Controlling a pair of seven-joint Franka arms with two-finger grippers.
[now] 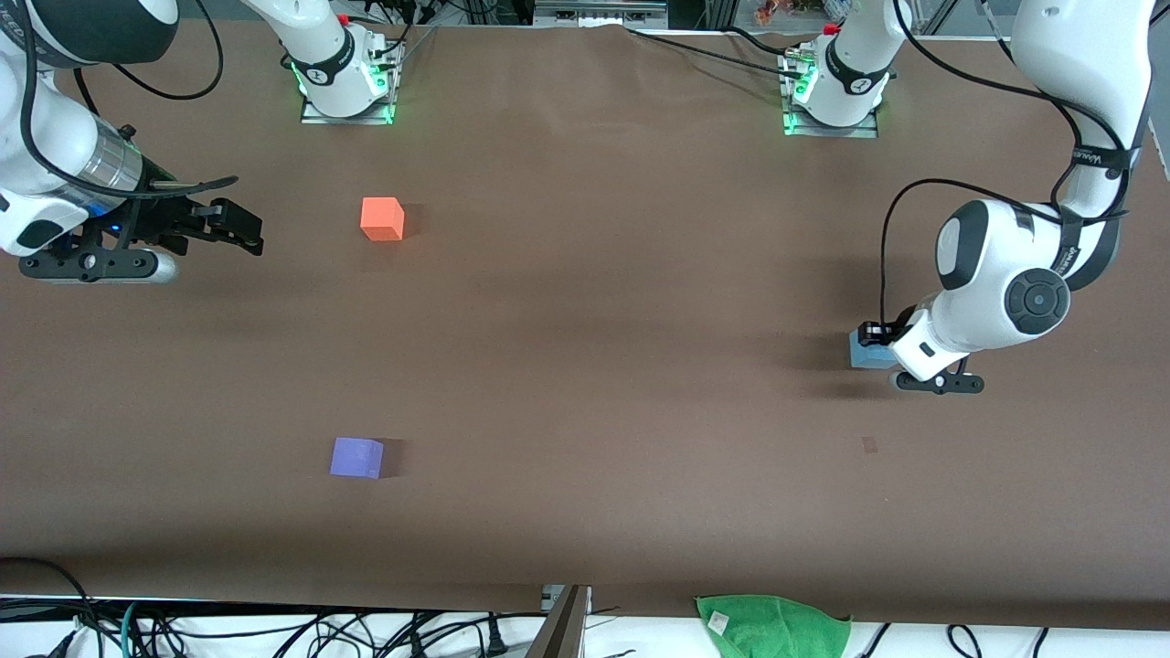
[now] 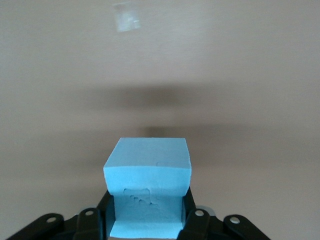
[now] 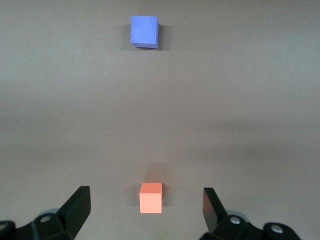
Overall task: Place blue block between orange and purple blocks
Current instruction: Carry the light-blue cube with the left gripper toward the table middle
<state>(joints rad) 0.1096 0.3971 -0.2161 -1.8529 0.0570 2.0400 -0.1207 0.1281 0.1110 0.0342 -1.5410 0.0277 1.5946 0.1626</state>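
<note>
The robot's left gripper will release the blue block, now held up over the robot's left part of the table, on the open middle of the brown mat (image 1: 635, 318), short of the orange block.
The blue block (image 1: 864, 351) (image 2: 148, 165) is held up over the left arm's end of the table, and my left gripper (image 1: 875, 340) (image 2: 147, 207) is shut on it, one finger on each side. The orange block (image 1: 382, 219) (image 3: 151, 197) rests toward the right arm's end, far from the front camera. In line with it, much nearer that camera, lies the purple block (image 1: 356, 457) (image 3: 144, 31). My right gripper (image 1: 239, 228) (image 3: 145, 195) hangs open beside the orange block, with nothing between its fingers.
A green cloth (image 1: 772, 626) lies off the table's front edge, with cables along that edge. A small dark mark (image 1: 869, 445) shows on the brown mat near the blue block. Both arm bases (image 1: 347, 82) (image 1: 832, 91) stand along the back edge.
</note>
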